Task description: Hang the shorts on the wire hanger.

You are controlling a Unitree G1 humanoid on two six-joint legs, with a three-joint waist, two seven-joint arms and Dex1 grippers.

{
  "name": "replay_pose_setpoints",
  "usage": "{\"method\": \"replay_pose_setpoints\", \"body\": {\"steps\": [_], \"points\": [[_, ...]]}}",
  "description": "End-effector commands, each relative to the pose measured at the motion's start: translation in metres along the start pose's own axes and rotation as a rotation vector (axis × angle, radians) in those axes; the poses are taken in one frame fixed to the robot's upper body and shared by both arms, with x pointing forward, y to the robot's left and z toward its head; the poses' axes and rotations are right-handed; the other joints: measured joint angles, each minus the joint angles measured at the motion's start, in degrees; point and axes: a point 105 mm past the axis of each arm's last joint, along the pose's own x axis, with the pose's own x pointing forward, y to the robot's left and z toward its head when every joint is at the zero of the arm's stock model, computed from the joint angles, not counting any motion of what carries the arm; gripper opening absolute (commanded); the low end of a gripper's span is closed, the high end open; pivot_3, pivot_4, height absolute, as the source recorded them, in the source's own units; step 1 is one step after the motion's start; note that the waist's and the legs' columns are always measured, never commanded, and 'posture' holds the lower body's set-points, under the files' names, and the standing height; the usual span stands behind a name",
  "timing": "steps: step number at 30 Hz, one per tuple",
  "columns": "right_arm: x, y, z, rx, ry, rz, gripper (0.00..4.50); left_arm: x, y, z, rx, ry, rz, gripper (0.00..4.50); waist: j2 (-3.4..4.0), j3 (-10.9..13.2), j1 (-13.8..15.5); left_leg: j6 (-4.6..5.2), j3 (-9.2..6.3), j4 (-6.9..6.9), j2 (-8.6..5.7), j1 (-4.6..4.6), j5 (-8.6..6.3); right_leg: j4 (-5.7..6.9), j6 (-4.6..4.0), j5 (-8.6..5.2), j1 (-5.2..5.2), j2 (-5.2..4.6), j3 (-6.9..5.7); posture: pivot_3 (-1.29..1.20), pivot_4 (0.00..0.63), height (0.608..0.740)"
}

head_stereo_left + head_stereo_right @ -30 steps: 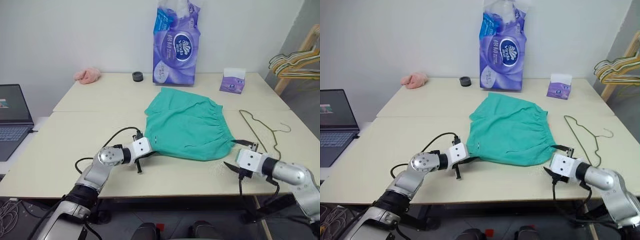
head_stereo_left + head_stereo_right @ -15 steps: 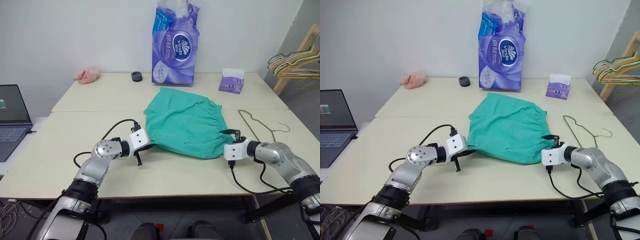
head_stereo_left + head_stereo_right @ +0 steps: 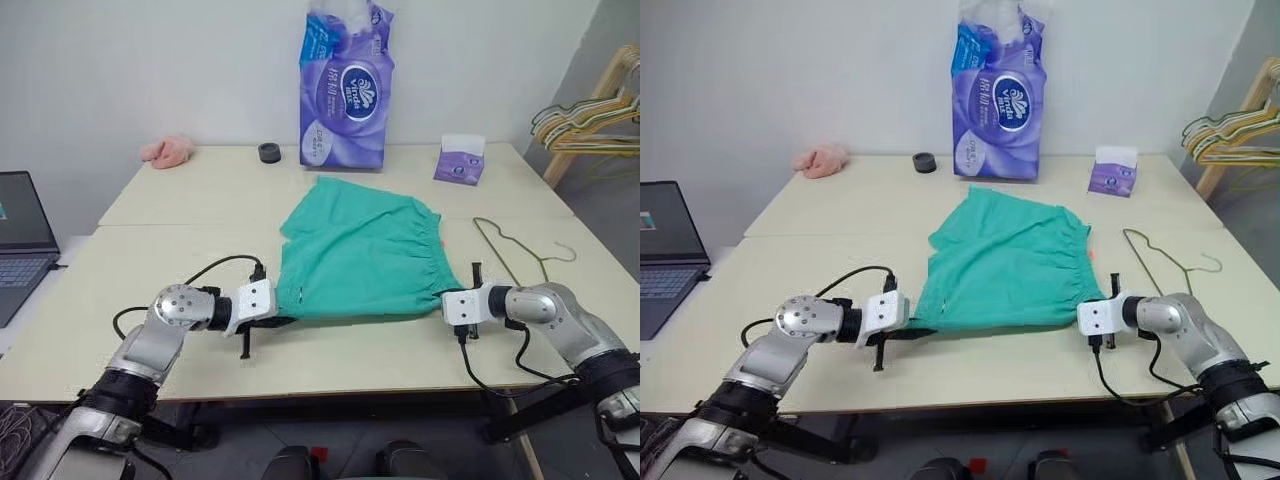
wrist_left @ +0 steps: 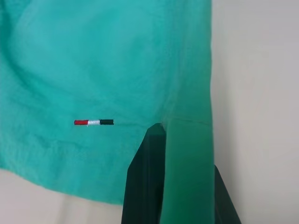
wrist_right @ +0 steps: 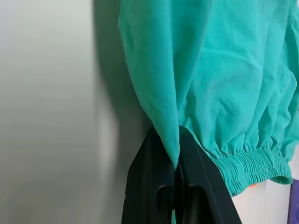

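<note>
Next, my left gripper lets go of the shorts' hem corner, leaving it draped over the near edge of the table [image 3: 264,408].
The teal-green shorts [image 3: 360,250] lie spread on the table's middle, stretched between my two grippers. My left gripper [image 3: 274,319] is shut on the shorts' near left hem corner; in the left wrist view the fabric [image 4: 93,70] runs between its black fingers [image 4: 145,186]. My right gripper [image 3: 446,296] is shut on the near right corner by the gathered waistband [image 5: 247,163]. The thin wire hanger [image 3: 510,245] lies flat on the table to the right of the shorts, just beyond my right gripper.
A tall purple tissue pack [image 3: 342,85] and a small purple tissue box [image 3: 460,160] stand at the back. A pink cloth [image 3: 168,150] and a black round object [image 3: 269,152] sit at the back left. A laptop [image 3: 20,230] is far left, bunched hangers [image 3: 590,110] far right.
My right gripper reached the shorts' near right corner and shut on it. My left gripper drew the hem corner left and toward me, pulling the near edge straight.
</note>
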Motion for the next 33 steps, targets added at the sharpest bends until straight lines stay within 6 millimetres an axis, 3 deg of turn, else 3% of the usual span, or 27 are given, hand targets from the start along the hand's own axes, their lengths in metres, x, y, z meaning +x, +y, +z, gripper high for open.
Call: {"method": "replay_pose_setpoints", "body": {"steps": [1,6,11,15,21,24,28,33], "points": [[-0.018,-0.006,0.011,-0.004,-0.027,0.030,0.03,-0.012,-0.016,0.007,-0.003,0.003,-0.119,0.00,0.05,0.0,0.0,0.02,0.00,0.00,0.01,0.01,-0.04,0.00,-0.01,-0.02,0.00,0.00,0.00,-0.03,0.052,0.740],[-0.051,0.018,0.040,0.073,-0.072,0.212,0.03,-0.031,-0.063,0.013,-0.098,0.027,-0.348,0.00,0.24,0.5,-0.1,0.04,0.01,0.02,0.03,-0.01,-0.13,0.01,0.08,-0.22,0.00,-0.01,0.00,-0.04,0.060,0.740],[-0.068,0.043,0.066,0.134,-0.097,0.365,0.03,-0.038,-0.085,0.013,-0.137,0.060,-0.438,0.00,0.33,0.7,0.0,0.05,-0.02,0.02,0.13,0.01,-0.16,0.02,0.03,-0.48,0.01,0.00,-0.12,-0.04,0.061,0.740],[-0.068,0.059,0.076,0.147,-0.103,0.423,0.03,-0.038,-0.102,0.009,-0.149,0.087,-0.503,0.00,0.32,0.8,0.0,0.02,0.01,0.03,0.20,0.03,-0.17,0.00,-0.22,-0.63,0.00,0.02,-0.15,-0.05,0.058,0.740],[-0.060,0.061,0.082,0.175,-0.113,0.415,0.03,-0.032,-0.103,0.011,-0.200,0.076,-0.489,0.00,0.05,1.4,0.0,-0.02,0.03,0.04,0.23,0.02,-0.19,-0.01,-0.22,-0.64,-0.02,0.04,-0.17,-0.05,0.054,0.740],[-0.063,0.062,0.085,0.207,-0.124,0.448,0.65,-0.030,-0.104,0.014,-0.235,0.066,-0.492,0.62,-0.02,1.5,0.0,-0.06,0.06,0.04,0.22,0.00,-0.22,-0.03,0.08,-0.47,-0.03,0.03,-0.16,-0.05,0.054,0.740],[-0.071,0.061,0.085,0.208,-0.116,0.466,2.04,-0.030,-0.106,0.019,-0.253,0.052,-0.494,1.87,-0.10,1.6,0.0,-0.09,0.03,0.03,0.24,0.00,-0.24,-0.03,0.10,-0.48,-0.04,0.03,-0.20,-0.04,0.056,0.740],[-0.079,0.035,0.090,0.296,-0.207,0.327,3.71,-0.028,-0.102,0.025,-0.273,0.024,-0.454,3.40,-0.15,1.7,0.0,-0.10,0.04,0.03,0.25,0.00,-0.25,-0.03,0.08,-0.49,-0.03,0.04,-0.20,-0.03,0.055,0.740]]}}
